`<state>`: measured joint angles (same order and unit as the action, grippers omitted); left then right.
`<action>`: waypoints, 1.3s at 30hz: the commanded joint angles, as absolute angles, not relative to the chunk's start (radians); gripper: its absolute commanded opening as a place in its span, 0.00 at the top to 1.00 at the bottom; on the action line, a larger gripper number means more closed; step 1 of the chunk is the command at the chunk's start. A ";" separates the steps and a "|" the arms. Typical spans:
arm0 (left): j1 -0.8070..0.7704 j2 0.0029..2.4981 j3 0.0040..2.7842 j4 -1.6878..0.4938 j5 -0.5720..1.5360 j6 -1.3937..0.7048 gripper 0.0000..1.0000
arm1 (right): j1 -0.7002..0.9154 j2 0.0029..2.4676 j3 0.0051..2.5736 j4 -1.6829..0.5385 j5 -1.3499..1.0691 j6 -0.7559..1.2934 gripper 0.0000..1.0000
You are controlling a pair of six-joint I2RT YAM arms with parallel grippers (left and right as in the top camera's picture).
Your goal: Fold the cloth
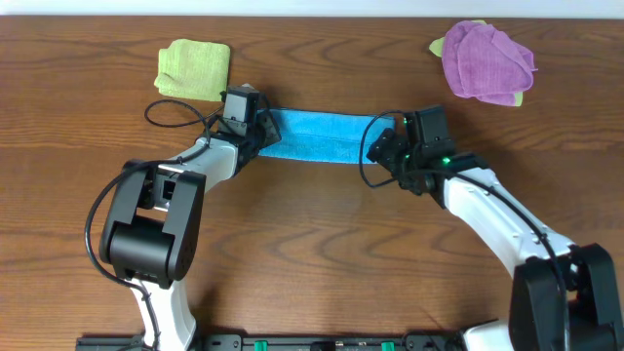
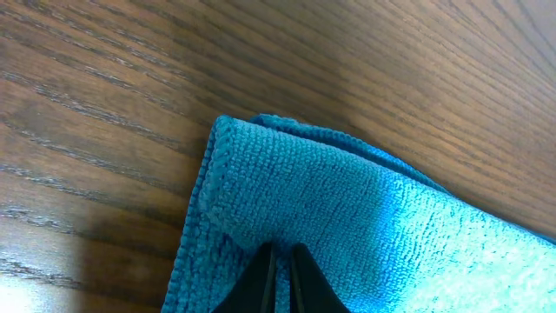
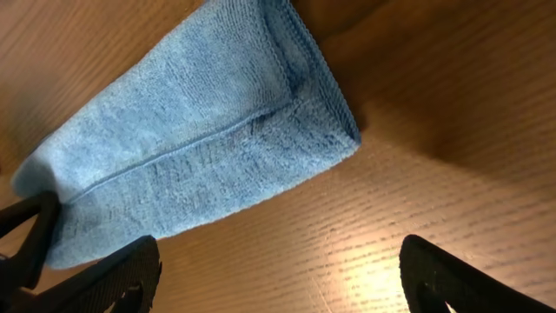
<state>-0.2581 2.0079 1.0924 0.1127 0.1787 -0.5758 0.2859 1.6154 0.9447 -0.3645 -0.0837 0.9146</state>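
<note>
The robot's right gripper needs to next close on the near side of the blue cloth's loose end (image 1: 370,153) (image 3: 276,129), opposite the end that the left gripper pinches.
The blue cloth (image 1: 317,136) lies folded into a long strip across the table's middle. My left gripper (image 1: 255,129) is at its left end, fingers (image 2: 282,283) shut, pinching the blue cloth (image 2: 347,217) near its corner. My right gripper (image 1: 382,148) is at the strip's right end, open wide and empty (image 3: 278,278). In the right wrist view the cloth's folded end (image 3: 200,139) lies on the table just beyond the fingers, not between them.
A folded yellow-green cloth (image 1: 193,68) lies at the back left. A crumpled purple cloth (image 1: 487,60) sits on another yellow-green one at the back right. A black cable loops near the left arm (image 1: 171,107).
</note>
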 commanded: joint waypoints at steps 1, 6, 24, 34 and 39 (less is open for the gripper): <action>-0.257 2.038 1.097 0.109 0.158 -0.569 0.92 | 0.279 1.645 0.942 -0.344 -0.068 0.931 0.11; -0.257 2.037 1.097 0.108 0.176 -0.568 0.92 | 0.279 1.690 0.942 -0.310 -0.068 0.931 0.12; -0.257 2.037 1.097 0.101 0.187 -0.569 0.93 | 0.279 1.794 0.942 -0.168 -0.031 0.931 0.14; -0.257 2.037 1.097 0.101 0.204 -0.569 0.93 | 0.279 1.852 0.942 -0.124 -0.016 0.932 0.15; -0.257 2.037 1.097 0.101 0.204 -0.569 0.94 | 0.280 1.873 0.942 -0.071 -0.014 0.931 0.21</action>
<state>-0.2573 2.0079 1.0924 0.1112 0.1951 -0.5758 0.2863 1.8336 0.9470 -0.0757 -0.0242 0.9176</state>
